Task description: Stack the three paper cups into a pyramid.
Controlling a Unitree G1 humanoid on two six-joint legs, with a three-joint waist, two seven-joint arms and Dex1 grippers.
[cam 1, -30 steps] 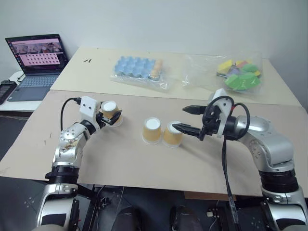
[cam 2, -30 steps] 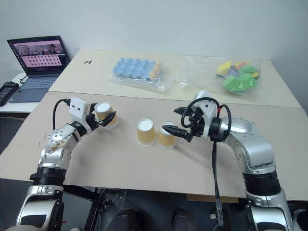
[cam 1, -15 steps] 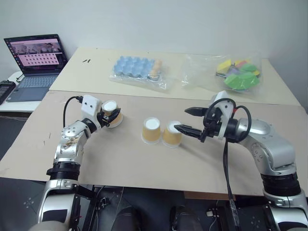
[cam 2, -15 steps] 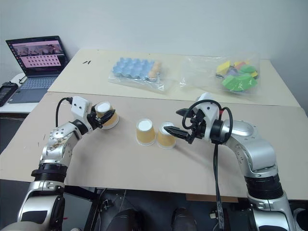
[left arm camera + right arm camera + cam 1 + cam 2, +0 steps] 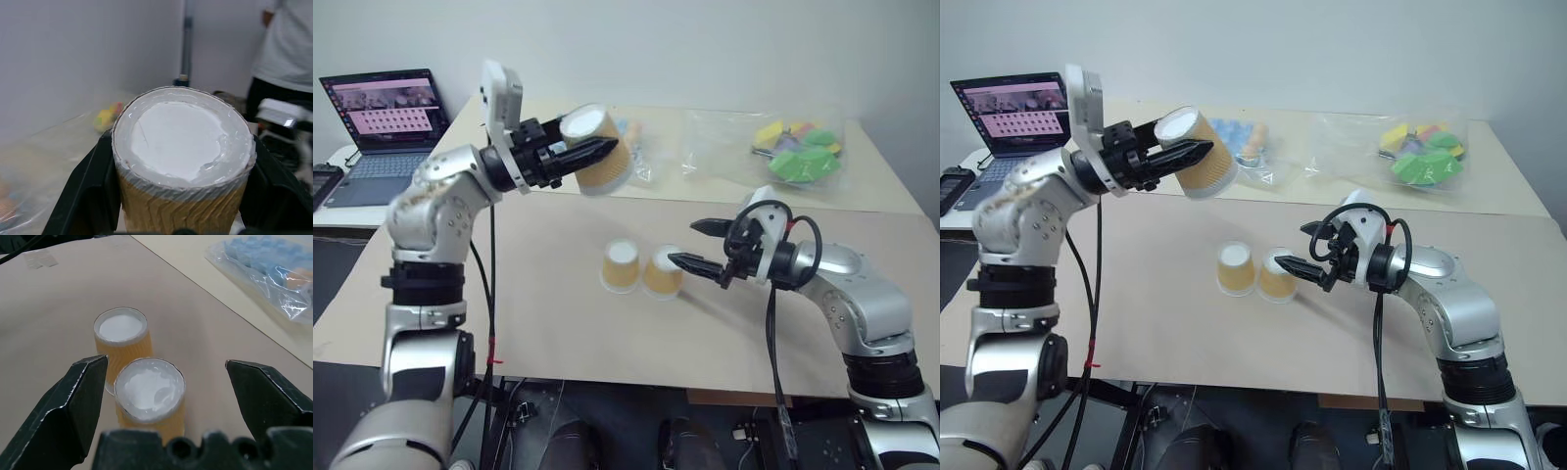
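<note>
The robot's left gripper should release its paper cup across the white bases of the touching paper cups (image 5: 648,258) on the table.
Two paper cups (image 5: 622,266) (image 5: 663,273) stand upside down and touching near the middle of the front table. High above the table and to their left, my left gripper (image 5: 597,157) is shut on the third paper cup (image 5: 605,178), which tilts with its white base facing back toward the wrist. The left wrist view shows that cup (image 5: 181,147) between the black fingers (image 5: 83,196). My right gripper (image 5: 682,242) stands open just right of the two cups, one fingertip close beside the right-hand cup (image 5: 149,391). There is no pyramid.
A laptop (image 5: 382,113) sits at the far left. On the rear table lie a clear bag with a blue moulded tray (image 5: 1234,132) and a bag of coloured pieces (image 5: 798,152). A person (image 5: 288,44) stands in the background of the left wrist view.
My left gripper has closed on the left cup and lifted it up and to the right, turning as it rose. The right arm and the two standing cups have not moved.
</note>
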